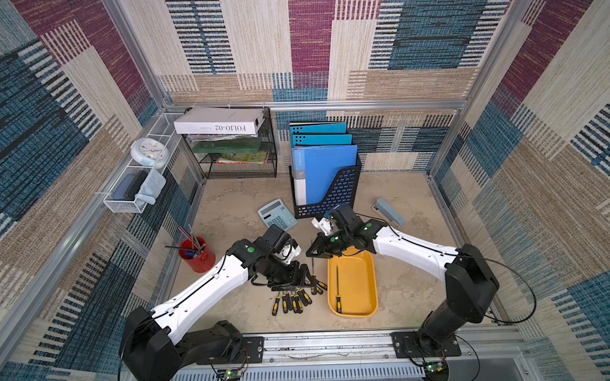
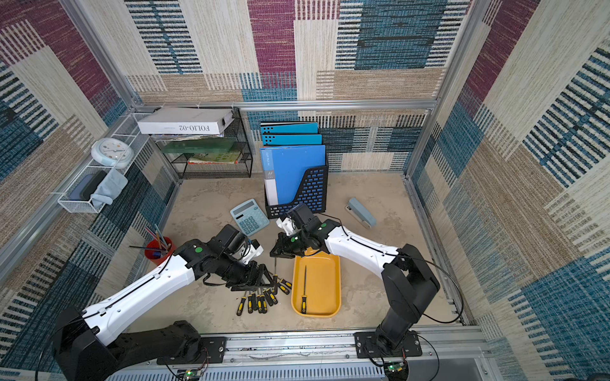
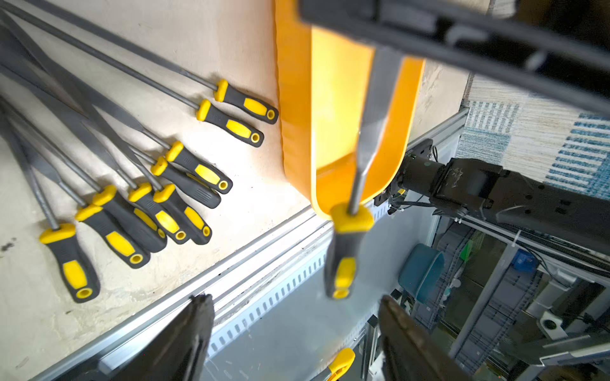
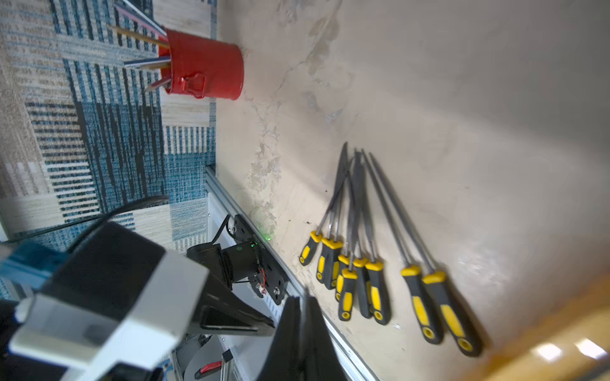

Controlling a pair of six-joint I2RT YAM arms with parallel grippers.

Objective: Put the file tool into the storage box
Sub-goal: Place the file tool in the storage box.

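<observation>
The robot's right gripper needs to release the file tool in the storage box (image 1: pixel 341 289), next to the file lying there. The file tool now hangs in the air.
A file tool (image 3: pixel 346 250) with a black-and-yellow handle hangs in the air, its grey blade (image 1: pixel 312 264) pinched near the tip by my right gripper (image 1: pixel 311 254) (image 4: pixel 303 303), which is shut on it. My left gripper (image 3: pixel 295 306) (image 1: pixel 304 278) is open, with the file's handle end just beyond its spread fingertips and touching neither. The storage box (image 1: pixel 358 287) (image 2: pixel 325 287), a yellow-orange tray, lies just to the right with one file (image 1: pixel 337 287) inside. Several more files (image 1: pixel 293 300) (image 4: pixel 363 280) lie fanned on the table under the left gripper.
Left of the arms stands a red pencil cup (image 1: pixel 197 255). A calculator (image 1: pixel 276 214), a black folder holder (image 1: pixel 330 198) and a grey stapler (image 1: pixel 391 211) sit behind them. A mesh rack (image 1: pixel 237 165) and a wire basket (image 1: pixel 132 198) are at the back left.
</observation>
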